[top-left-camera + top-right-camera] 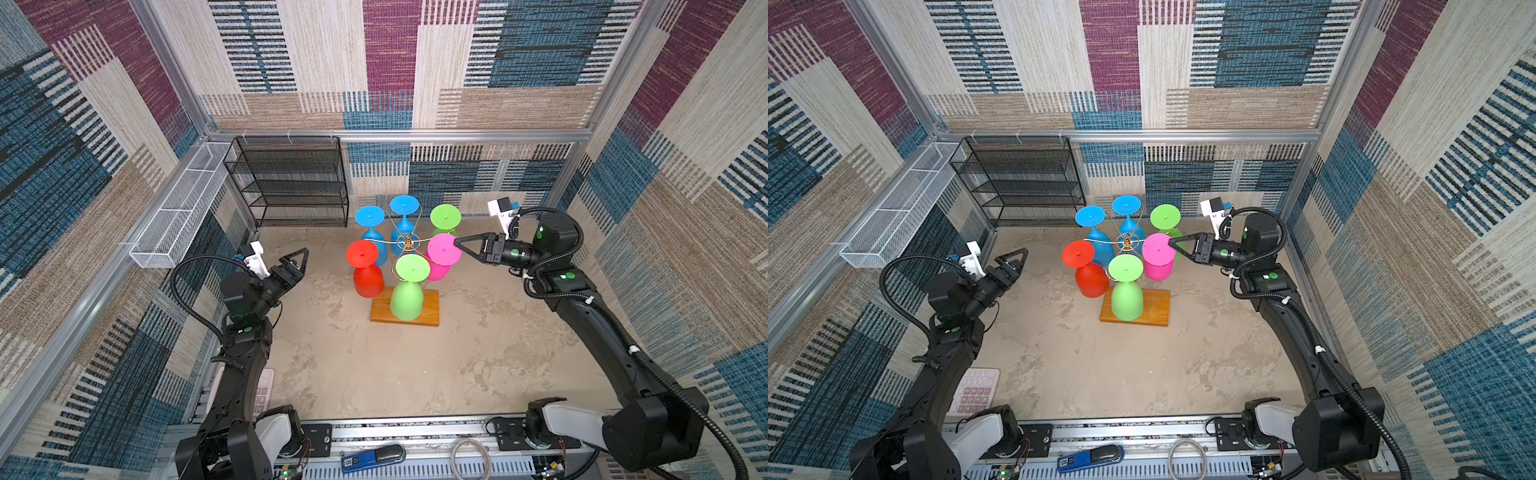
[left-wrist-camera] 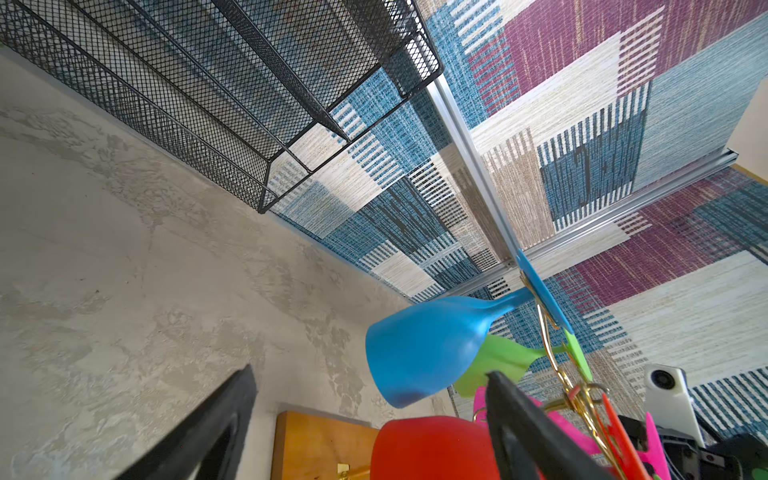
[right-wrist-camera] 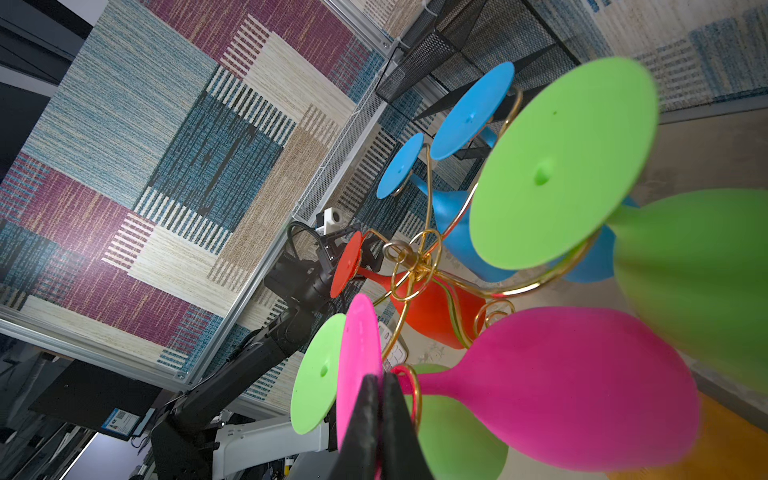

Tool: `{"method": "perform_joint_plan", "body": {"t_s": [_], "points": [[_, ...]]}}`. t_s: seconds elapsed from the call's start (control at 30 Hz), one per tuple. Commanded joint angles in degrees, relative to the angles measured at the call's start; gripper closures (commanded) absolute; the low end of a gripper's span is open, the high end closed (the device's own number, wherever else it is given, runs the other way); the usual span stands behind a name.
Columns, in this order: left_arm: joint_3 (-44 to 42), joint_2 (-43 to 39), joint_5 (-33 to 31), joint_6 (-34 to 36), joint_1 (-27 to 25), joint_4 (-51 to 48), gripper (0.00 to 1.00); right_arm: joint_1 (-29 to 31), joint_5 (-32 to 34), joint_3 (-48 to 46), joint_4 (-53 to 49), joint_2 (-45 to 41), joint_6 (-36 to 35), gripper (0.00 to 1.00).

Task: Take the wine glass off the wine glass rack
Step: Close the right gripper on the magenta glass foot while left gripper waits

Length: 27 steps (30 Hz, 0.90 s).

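My right gripper will open and grip nearer the front point(image 1: 456, 256), as it pinches the foot of the pink wine glass at the back edge, with the stem inside the gold loop.
The wine glass rack point(image 1: 406, 242) point(image 1: 1126, 242) is a gold wire stand on an orange-brown wooden base point(image 1: 430, 309). Several coloured wine glasses hang from it upside down. The pink wine glass point(image 1: 444, 249) point(image 1: 1158, 249) point(image 3: 561, 382) hangs on the right side. My right gripper point(image 1: 457, 243) point(image 1: 1170, 242) point(image 3: 380, 378) is shut on the rim of its flat foot. A red glass point(image 1: 368, 278) point(image 2: 432, 449) hangs on the left side. My left gripper point(image 1: 303, 259) point(image 1: 1021, 257) point(image 2: 370, 374) stands open and empty, apart from it.
A black mesh shelf unit point(image 1: 291, 183) stands against the back wall. A long white mesh basket point(image 1: 178, 216) hangs on the left wall. A pink keypad point(image 1: 976, 390) lies under the left arm. Patterned walls close in on three sides.
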Motion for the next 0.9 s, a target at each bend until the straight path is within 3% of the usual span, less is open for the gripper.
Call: {"method": "perform_joint_plan", "body": {"t_s": [0.0,0.13,0.37,0.47,0.87], "points": [[-0.19,0.15,1.29,-1.45,0.22,2.81,0.11,0.04,-0.42,-0.18,-0.98,0.25,0.13,0.93],[-0.29,0.18,1.55,-2.03,0.38,3.13,0.11,0.05,-0.13,-1.28,-1.49,-0.14,0.19,0.9],[-0.34,0.4,1.87,-2.97,0.82,3.92,0.11,-0.01,0.44,-2.31,-3.41,-1.42,-0.2,0.71],[-0.58,0.82,2.1,-3.93,1.01,4.9,0.11,0.06,1.01,-2.51,-3.9,-2.11,-0.25,0.69],[-1.34,1.65,3.41,-6.85,2.09,8.0,0.11,0.03,1.08,-1.43,-5.66,-2.69,-0.11,0.88]]}}
